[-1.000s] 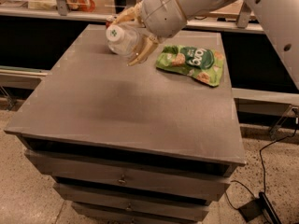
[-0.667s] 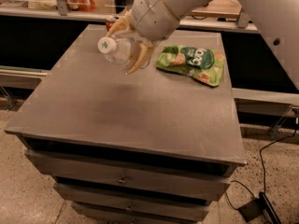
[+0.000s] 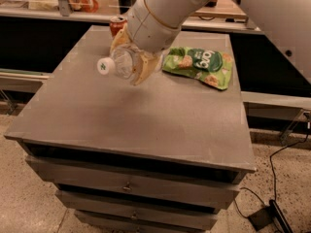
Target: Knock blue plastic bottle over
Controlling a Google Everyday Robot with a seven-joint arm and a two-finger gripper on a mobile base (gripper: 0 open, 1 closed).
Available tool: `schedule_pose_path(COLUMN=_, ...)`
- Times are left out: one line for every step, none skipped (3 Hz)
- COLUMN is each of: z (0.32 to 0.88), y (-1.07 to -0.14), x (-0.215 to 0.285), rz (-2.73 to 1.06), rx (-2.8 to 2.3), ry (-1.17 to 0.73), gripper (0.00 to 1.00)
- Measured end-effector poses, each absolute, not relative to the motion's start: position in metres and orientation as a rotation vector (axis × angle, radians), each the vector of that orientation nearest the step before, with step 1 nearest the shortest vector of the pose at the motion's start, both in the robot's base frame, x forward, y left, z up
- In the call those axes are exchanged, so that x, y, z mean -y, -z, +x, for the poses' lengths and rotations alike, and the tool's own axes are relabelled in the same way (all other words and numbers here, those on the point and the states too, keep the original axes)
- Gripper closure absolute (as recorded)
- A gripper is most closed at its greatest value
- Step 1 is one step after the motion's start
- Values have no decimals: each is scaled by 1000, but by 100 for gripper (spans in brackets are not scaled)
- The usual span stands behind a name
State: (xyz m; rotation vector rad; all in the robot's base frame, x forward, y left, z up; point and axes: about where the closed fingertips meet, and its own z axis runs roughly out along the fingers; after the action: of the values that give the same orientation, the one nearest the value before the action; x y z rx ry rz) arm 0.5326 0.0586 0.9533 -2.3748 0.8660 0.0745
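Note:
The robot's gripper needs to let go of the plastic bottle on the grey table top in front of the red soda can [image 3: 113, 93].
The clear plastic bottle [image 3: 118, 64] with a white cap lies tipped sideways, cap pointing left toward the camera, between the tan fingers [image 3: 141, 69] of my gripper [image 3: 129, 62]. The gripper is closed around the bottle's body and holds it well above the grey table top [image 3: 126, 115], left of centre at the back. The white arm reaches in from the upper right and hides the rest of the bottle.
A red soda can [image 3: 116, 25] stands at the table's back edge, behind the gripper. A green snack bag [image 3: 199, 64] lies flat at the back right. Drawers sit under the table top. A cable and black box lie on the floor at the right.
The gripper and bottle have moved left and toward the front. The bottle has tipped further, its cap now pointing left. The red can has come further into view behind the arm.

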Motion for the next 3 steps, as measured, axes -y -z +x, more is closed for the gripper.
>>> schedule_pose_path(z=537, y=-941, x=-68, rz=-2392, rx=-851, ry=54, gripper=100)
schedule_pose_path(z=540, y=-927, x=-79, rz=-2409, rx=-806, ry=99, gripper=100)
schedule_pose_path(z=537, y=-901, x=-94, rz=-2469, rx=-758, ry=73, gripper=100)
